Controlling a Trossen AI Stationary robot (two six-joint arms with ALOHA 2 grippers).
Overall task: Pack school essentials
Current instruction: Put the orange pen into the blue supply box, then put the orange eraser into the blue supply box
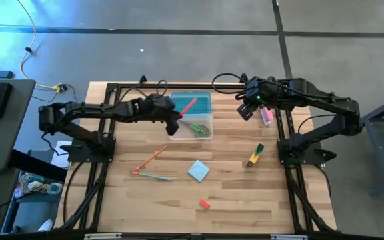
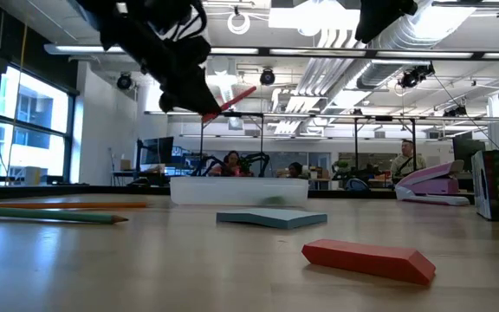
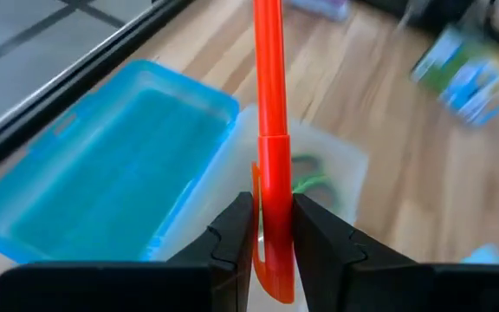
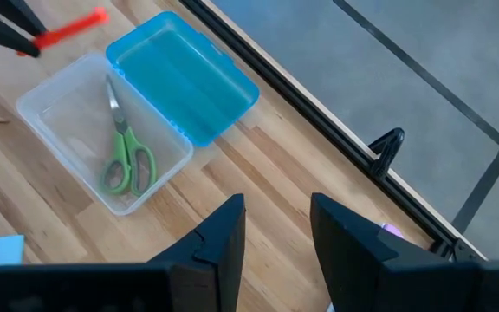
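Next, my left gripper releases the orange-red pen in the clear tray, across the green-handled scissors (image 1: 190, 125) (image 3: 271, 204).
My left gripper (image 1: 177, 120) is shut on an orange-red pen (image 1: 187, 107) and holds it in the air above the open box. The box has a clear tray (image 1: 209, 135) and a blue lid (image 1: 199, 99) folded open on its far side. Green-handled scissors (image 4: 124, 156) lie flat in the tray. Two pencils (image 1: 151, 160), a light-blue notepad (image 1: 199, 171), a red eraser (image 1: 205, 204) and a yellow-green-black small carton (image 1: 255, 155) lie on the table. My right gripper (image 4: 275, 234) hangs open and holds nothing, high over the far right of the table. My left gripper pinches the pen's clip end (image 3: 271, 199) between its two fingers (image 3: 232, 234). It comes from the table's left, slanting downward. The pen sticks out sideways from the fingertips, roughly square across them. It is lifted clear over the box, its free end (image 2: 248, 91) raised.
A pink item (image 1: 267, 115) lies at the far right by the frame rail. A black frame (image 1: 115, 87) runs along the table's far, left and right sides. The red eraser lies between the notepad and the near edge. People sit in the room beyond the table (image 2: 232, 163).
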